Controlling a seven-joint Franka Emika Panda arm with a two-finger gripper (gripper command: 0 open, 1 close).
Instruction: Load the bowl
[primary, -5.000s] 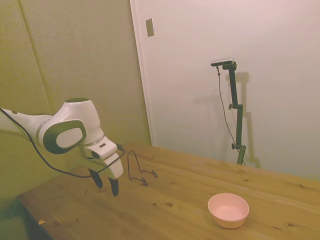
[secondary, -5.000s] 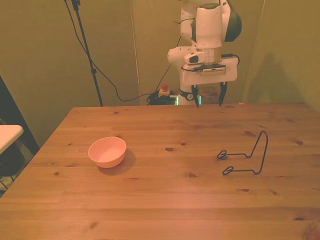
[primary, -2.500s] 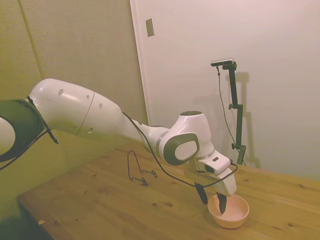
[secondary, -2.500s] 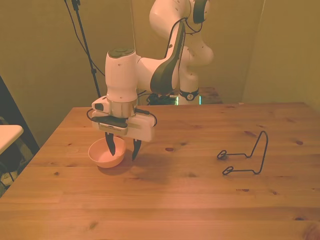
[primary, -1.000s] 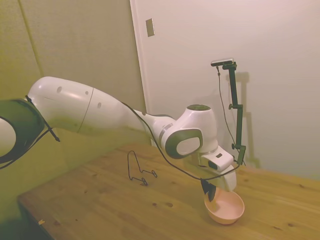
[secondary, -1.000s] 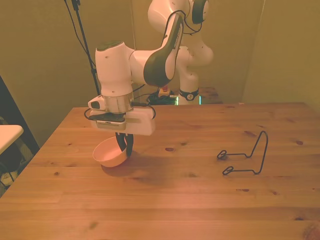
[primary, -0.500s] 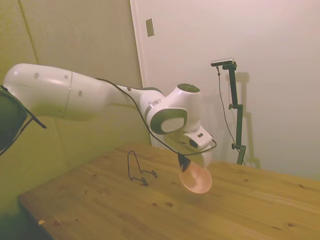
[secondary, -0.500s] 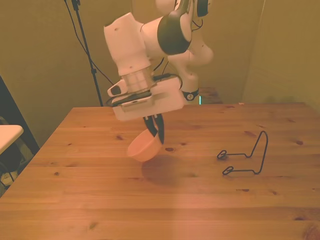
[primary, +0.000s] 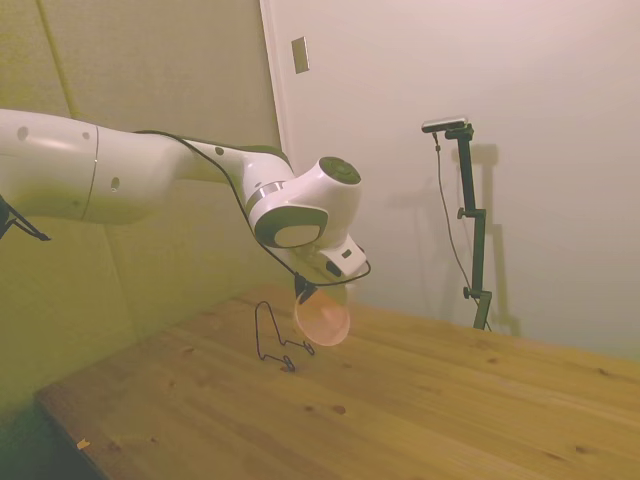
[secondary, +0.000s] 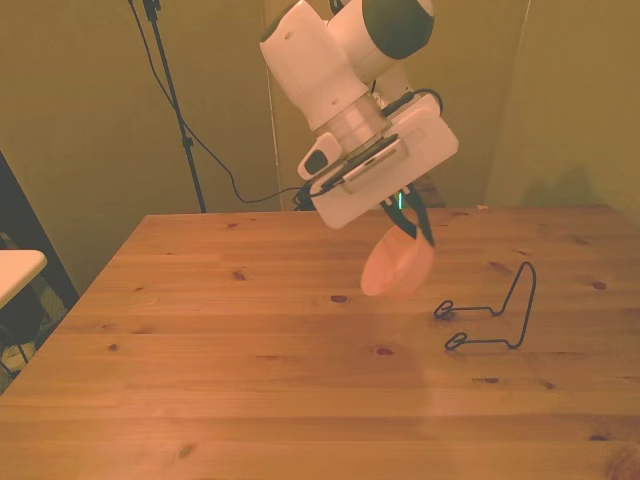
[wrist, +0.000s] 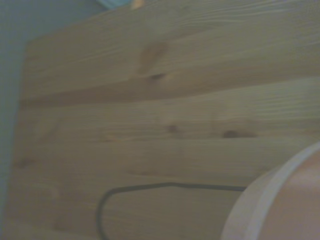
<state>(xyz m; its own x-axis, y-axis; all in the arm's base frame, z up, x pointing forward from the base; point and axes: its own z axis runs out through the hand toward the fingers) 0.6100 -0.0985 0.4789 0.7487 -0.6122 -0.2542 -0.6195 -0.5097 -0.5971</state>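
My gripper needs to release the pale pink bowl on the front hooks of the black wire rack (primary: 281, 334), against its tall loop. The bowl now hangs above the wooden table.
The pale pink bowl (primary: 323, 319) hangs in the air above the wooden table (primary: 450, 400), tipped almost onto its side. My gripper (primary: 303, 291) is shut on its rim. In the front view the bowl (secondary: 393, 268) hangs below the gripper (secondary: 412, 228), just to the left of a black wire rack (secondary: 495, 312) and higher than it. In the side view the rack (primary: 280, 340) stands on the table close beside the bowl. The wrist view shows a blurred piece of the bowl's rim (wrist: 270, 200) with the rack's wire (wrist: 165, 186) below it on the table.
A bare stretch of wooden table (secondary: 250, 380) spreads toward the front view's left and near edge. A white surface's corner (secondary: 15, 265) sticks in at the front view's left edge, off the table.
The open gripper went from above the table's back edge to the bowl, shut on its rim and lifted it. It has carried it, tilting, across to the wire rack.
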